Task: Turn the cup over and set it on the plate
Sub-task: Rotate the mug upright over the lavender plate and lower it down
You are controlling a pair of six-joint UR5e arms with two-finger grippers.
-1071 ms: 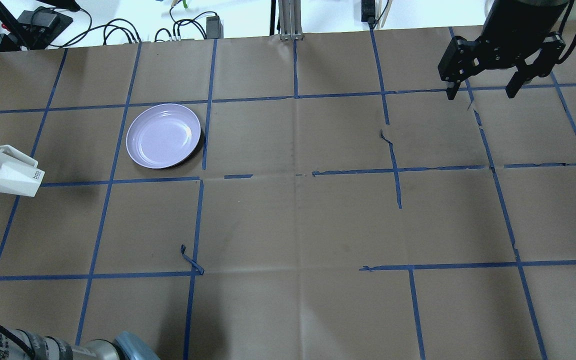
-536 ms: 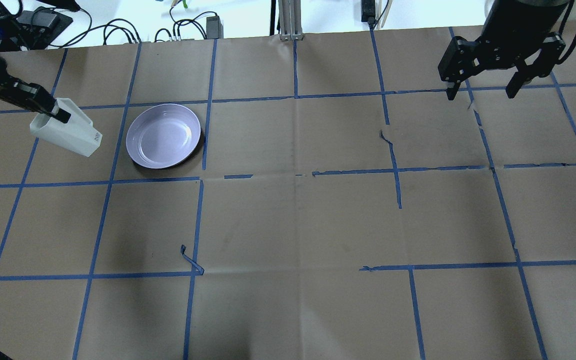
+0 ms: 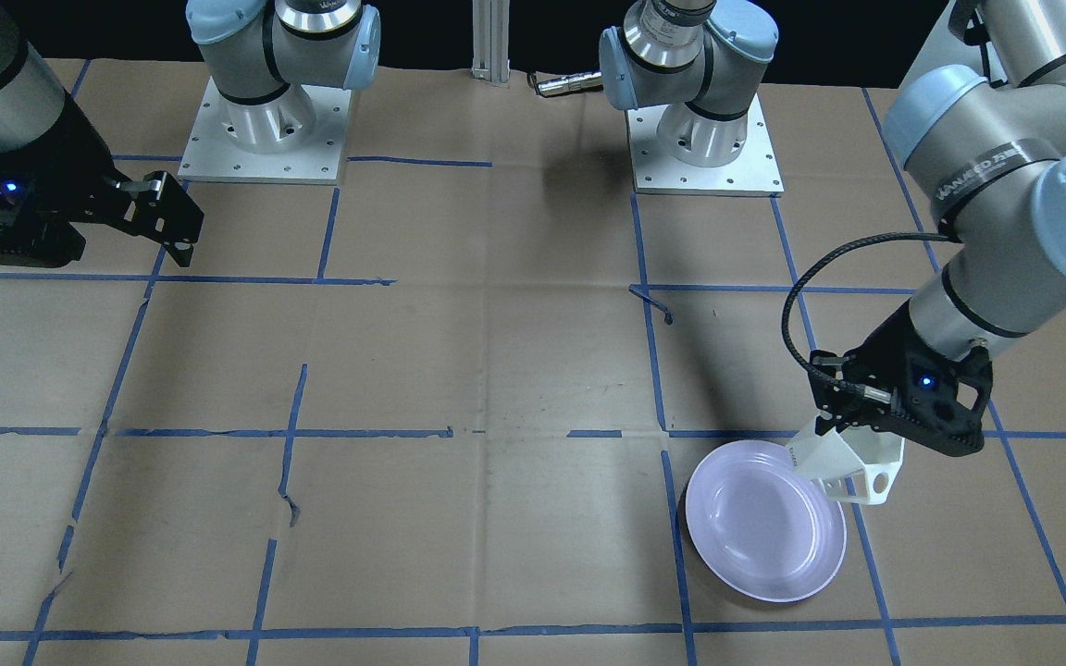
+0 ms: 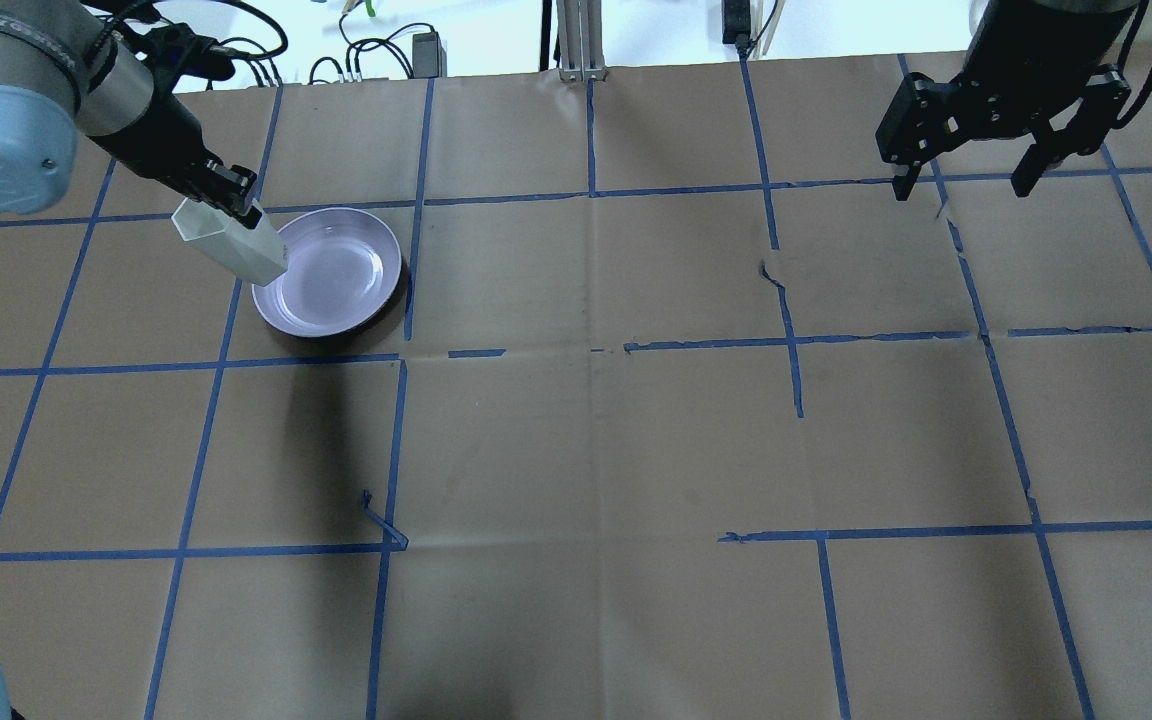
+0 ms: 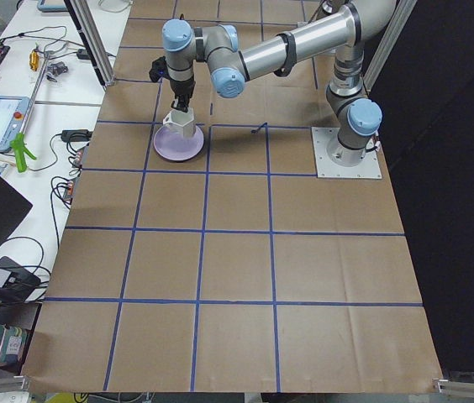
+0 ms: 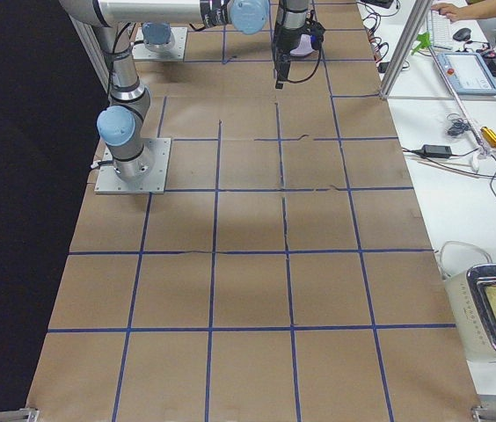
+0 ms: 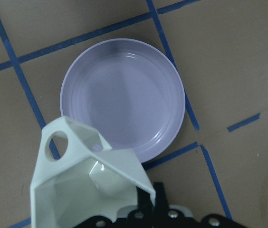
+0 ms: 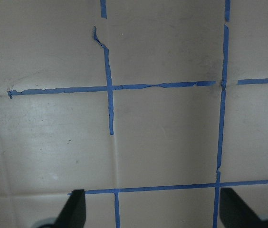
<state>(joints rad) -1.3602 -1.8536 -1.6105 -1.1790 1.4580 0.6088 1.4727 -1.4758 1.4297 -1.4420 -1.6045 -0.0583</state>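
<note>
Next, I let go of the white faceted cup, now tilted over the plate's rim, with my left gripper on the flat middle of the pale lavender plate [image 3: 775,511] [image 7: 114,108].
The white faceted cup [image 4: 231,243] hangs tilted in my left gripper [image 4: 240,203], which is shut on its rim wall. Its mouth faces up toward the wrist and its base points down at the plate. The cup is in the air over the left rim of the pale lavender plate [image 4: 336,275]. In the left wrist view the cup's open mouth [image 7: 84,187] is close below the camera, with the plate [image 7: 124,95] beyond it. In the front-facing view the cup [image 3: 852,462] overlaps the plate's rim [image 3: 764,527]. My right gripper [image 4: 963,183] is open and empty, high over the back right.
Brown paper with blue tape lines covers the table [image 4: 586,450]. A loose curl of tape [image 4: 383,520] sticks up in the front left. Cables and adapters [image 4: 376,55] and a metal post [image 4: 576,40] line the back edge. The arm bases [image 3: 260,125] stand on the robot's side.
My left arm has carried the cup from the table's left edge back and to the right, up to the plate's left rim. The right arm has not moved.
</note>
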